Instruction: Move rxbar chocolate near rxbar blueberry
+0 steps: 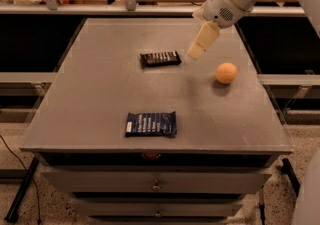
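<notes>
Next, I grip the middle of the rxbar chocolate (162, 59) to move it near the rxbar blueberry.
The rxbar chocolate (160, 58) is a small black wrapper with white lettering, lying flat on the grey table (100, 99) toward the back middle. The rxbar blueberry (151, 124) is a dark navy wrapper with a white patch at its left end, lying near the table's front edge. My gripper (195, 54) hangs from the white arm at the upper right, its cream tip just right of the black wrapper and a little above the table. It holds nothing.
An orange ball (226, 73) sits on the table right of the gripper. Drawers (156, 185) run below the table's front edge. A shelf with clutter stands behind the table.
</notes>
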{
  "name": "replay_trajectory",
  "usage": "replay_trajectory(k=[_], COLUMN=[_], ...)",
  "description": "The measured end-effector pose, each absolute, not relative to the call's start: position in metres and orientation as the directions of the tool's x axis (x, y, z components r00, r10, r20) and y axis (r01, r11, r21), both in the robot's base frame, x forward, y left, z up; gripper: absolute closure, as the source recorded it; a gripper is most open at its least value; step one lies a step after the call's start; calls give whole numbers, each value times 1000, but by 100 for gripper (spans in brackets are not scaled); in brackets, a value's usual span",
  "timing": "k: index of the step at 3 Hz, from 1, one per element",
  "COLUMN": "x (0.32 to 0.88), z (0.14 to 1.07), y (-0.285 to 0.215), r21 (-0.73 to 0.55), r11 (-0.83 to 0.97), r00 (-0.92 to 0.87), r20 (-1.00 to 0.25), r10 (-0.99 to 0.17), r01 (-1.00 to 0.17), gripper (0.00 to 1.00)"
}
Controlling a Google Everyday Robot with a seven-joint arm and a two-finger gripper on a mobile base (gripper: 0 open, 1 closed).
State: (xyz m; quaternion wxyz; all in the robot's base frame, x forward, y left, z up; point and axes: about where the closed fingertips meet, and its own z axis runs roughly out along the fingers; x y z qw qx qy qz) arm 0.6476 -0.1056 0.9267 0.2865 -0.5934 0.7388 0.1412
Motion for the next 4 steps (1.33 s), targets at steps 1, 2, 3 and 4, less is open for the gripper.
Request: replay_trajectory(k=[1, 2, 3, 4], x=[652, 649, 659, 672], z=[921, 916, 894, 875], y=[-100, -105, -97, -85], r21=[-113, -109, -92, -68], r11=[256, 289, 310, 313], r00=[-137, -155, -156, -154], r20=[-608, -642, -710, -758], r10=[-782, -751, -686, -633], r01=[-960, -951, -946, -947], gripper=[0, 0, 0, 0])
